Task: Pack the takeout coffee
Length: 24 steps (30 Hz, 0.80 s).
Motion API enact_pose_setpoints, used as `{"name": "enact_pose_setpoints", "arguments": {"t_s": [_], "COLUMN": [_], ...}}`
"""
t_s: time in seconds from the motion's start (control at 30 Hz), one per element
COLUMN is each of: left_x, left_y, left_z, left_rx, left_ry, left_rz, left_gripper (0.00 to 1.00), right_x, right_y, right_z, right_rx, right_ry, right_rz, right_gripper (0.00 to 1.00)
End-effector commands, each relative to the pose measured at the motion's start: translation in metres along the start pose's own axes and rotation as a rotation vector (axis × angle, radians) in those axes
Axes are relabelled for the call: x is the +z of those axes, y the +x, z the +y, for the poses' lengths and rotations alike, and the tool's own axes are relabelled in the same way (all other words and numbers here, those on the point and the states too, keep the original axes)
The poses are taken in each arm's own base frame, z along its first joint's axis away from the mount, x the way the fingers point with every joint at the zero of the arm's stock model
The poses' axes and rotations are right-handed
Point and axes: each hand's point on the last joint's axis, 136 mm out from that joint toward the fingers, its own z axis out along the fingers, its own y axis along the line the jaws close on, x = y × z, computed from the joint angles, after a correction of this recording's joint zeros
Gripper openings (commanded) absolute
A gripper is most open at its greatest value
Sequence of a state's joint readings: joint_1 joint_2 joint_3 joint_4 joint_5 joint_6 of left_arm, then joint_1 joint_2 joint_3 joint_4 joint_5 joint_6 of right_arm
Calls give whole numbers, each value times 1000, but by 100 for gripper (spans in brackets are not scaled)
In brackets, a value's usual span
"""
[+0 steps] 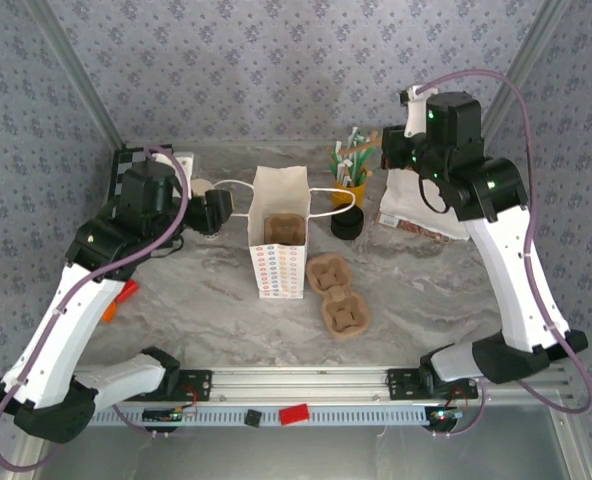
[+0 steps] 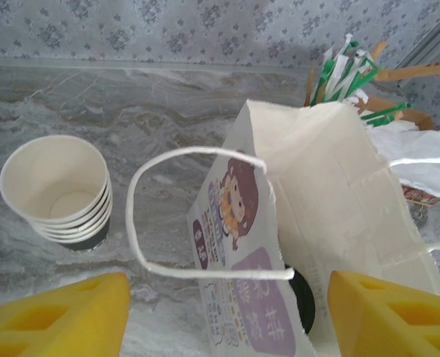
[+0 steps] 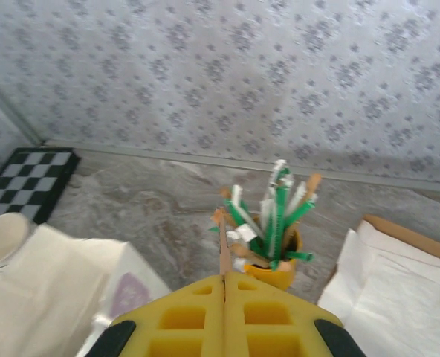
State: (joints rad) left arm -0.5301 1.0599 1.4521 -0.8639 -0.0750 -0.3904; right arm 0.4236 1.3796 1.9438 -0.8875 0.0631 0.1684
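Next, my right gripper lets go of the brown paper-wrapped straw on the cardboard carrier inside the white paper bag (image 1: 284, 221).
A small stack of black cup lids stands on the table just right of the white paper bag (image 1: 279, 235). The bag stands open with a cardboard carrier (image 1: 285, 230) inside. My left gripper (image 1: 214, 210) is open at the bag's left side. In the left wrist view its yellow fingers (image 2: 71, 312) flank the bag's white cord handle (image 2: 134, 223) and printed side (image 2: 242, 297) without touching either. My right gripper (image 3: 225, 277) hovers above the yellow stick holder (image 3: 276, 274), shut on a thin wooden stirrer (image 3: 221, 238).
A stack of nested cups (image 2: 60, 193) stands left of the bag. A pulp cup carrier lies in front of it. Napkins (image 1: 416, 210) sit at the back right beside the holder of green-wrapped sticks (image 1: 354, 165). A checkerboard (image 1: 126, 170) lies at the back left.
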Motion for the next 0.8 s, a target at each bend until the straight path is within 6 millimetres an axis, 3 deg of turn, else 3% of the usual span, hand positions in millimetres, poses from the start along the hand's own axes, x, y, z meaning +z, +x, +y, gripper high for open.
{"name": "enact_pose_setpoints", "arguments": {"t_s": [0.0,0.17,0.3,0.4,0.57,0.77], "left_x": [-7,-9,-11,-11,-10,-8], "left_y": [6,18,24,26,26,23], "left_z": [9,19,22,24,22,15], "left_rx": [-29,-56,-77,-92,-95,-87], "left_ry": [-24,-58,-58,-66,-54,-19], "left_rz": [-12,-3,-5,-6,-7,-8], "left_gripper": [71,71,71,71,71,71], "right_x": [-24,-49,-64,-66,-48,-10], "right_y": [-8,-11,-11,-1,20,39], "right_z": [23,66,88,99,102,106], "right_rx": [7,-52,-87,-92,-95,-145], "right_ry": [-71,-207,-274,-307,-272,-205], "right_rz": [-34,-54,-61,-20,68,145], "right_gripper": [0,0,0,0,0,0]}}
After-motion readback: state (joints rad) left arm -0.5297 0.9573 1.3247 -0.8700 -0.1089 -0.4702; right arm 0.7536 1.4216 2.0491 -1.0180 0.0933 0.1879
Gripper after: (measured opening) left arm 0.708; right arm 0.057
